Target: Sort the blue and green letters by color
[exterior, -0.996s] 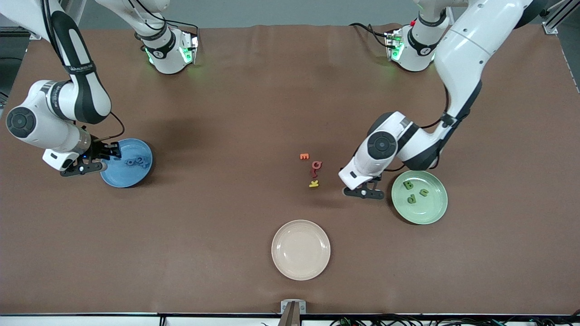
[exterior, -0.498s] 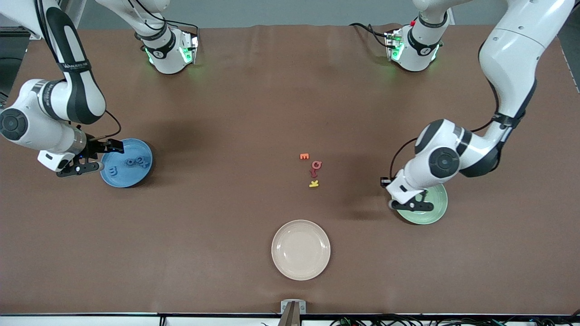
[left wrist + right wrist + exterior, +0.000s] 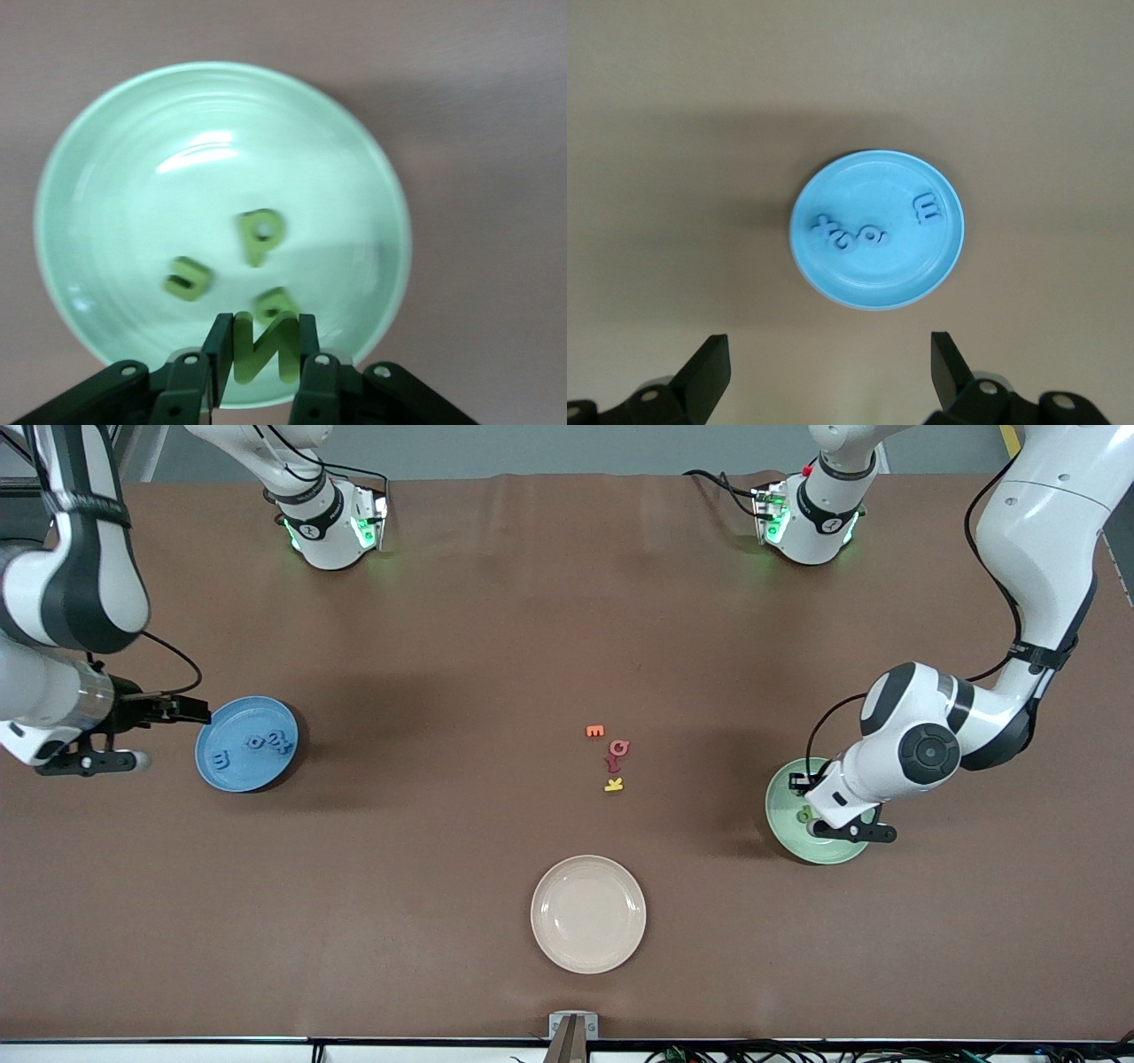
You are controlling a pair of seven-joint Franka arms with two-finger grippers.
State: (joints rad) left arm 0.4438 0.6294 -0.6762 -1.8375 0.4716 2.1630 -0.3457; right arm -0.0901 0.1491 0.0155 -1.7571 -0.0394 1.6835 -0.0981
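Observation:
Next, I release the green N from my left gripper in the pale green plate (image 3: 816, 791) (image 3: 224, 312), between the J and the partly hidden letter.
My left gripper (image 3: 266, 347) is shut on a green letter N (image 3: 264, 350) and hangs over the pale green plate (image 3: 89, 159). Three green letters lie in that plate: a P (image 3: 260, 232), a J (image 3: 188, 278) and one partly hidden by the N (image 3: 275, 299). In the front view the left gripper (image 3: 852, 832) covers much of the green plate (image 3: 784, 815). My right gripper (image 3: 830, 367) is open and holds nothing, beside the blue plate (image 3: 877, 274) toward the right arm's end of the table. Blue letters lie in that plate: an E (image 3: 928, 210) and a small cluster (image 3: 850, 232).
A cream plate (image 3: 588, 913) stands near the table's front edge, nearest the front camera. At mid-table lie an orange E (image 3: 595, 731), red letters (image 3: 617, 753) and a yellow K (image 3: 613, 784). Both arm bases (image 3: 328, 522) stand along the table's back edge.
The left arm carried the green letter from beside the mid-table letters to over the green plate. The right gripper opened, left a blue E in the blue plate and drew away from it.

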